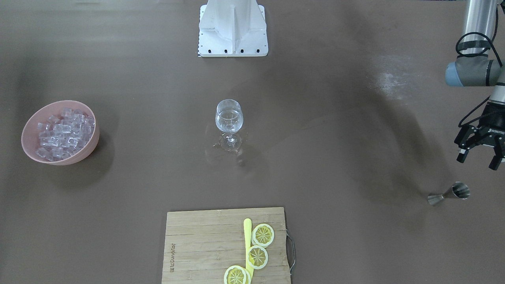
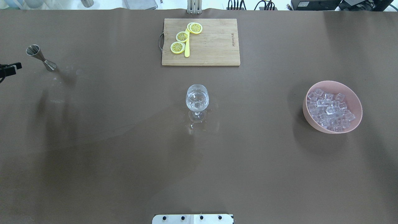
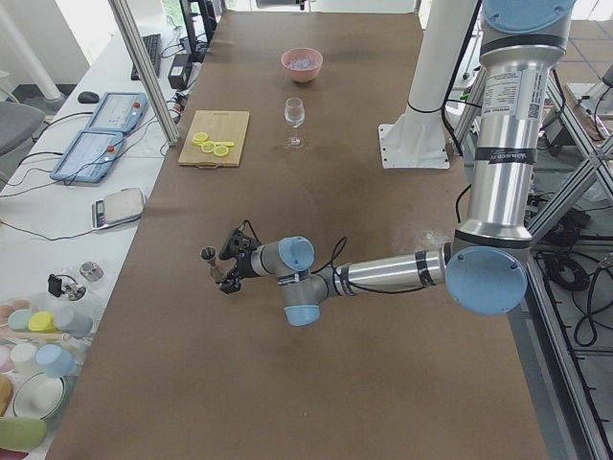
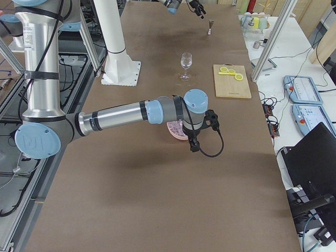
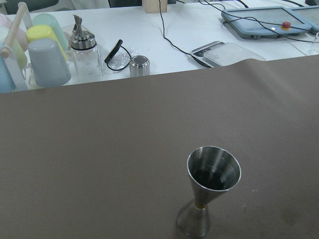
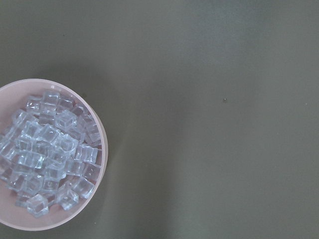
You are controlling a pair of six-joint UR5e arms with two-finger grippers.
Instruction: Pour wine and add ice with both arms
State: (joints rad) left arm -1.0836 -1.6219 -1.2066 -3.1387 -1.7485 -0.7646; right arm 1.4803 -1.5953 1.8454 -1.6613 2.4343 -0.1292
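Note:
The robot's left gripper should close on the narrow middle (image 1: 445, 195) (image 5: 200, 204) of the steel jigger, just below its wide top.
A stemmed wine glass (image 1: 229, 118) stands mid-table with a little clear wine in it; it also shows in the overhead view (image 2: 197, 98). The ice (image 1: 63, 132) is a heap of clear cubes in a pink bowl (image 2: 357, 105), seen from above in the right wrist view (image 6: 47, 149). A steel jigger (image 1: 449, 194) stands upright near the table's end. My left gripper (image 1: 477, 161) is open and empty, just back from the jigger (image 5: 209, 189). My right gripper (image 4: 194, 146) hangs off to the bowl's side; it is open.
A wooden cutting board (image 1: 205, 244) with lemon slices (image 1: 262, 235) and a yellow knife (image 1: 247, 236) lies at the far edge. The white pedestal (image 1: 232, 27) stands at the robot's side. Cups and bottles (image 5: 45, 50) sit beyond the table's end.

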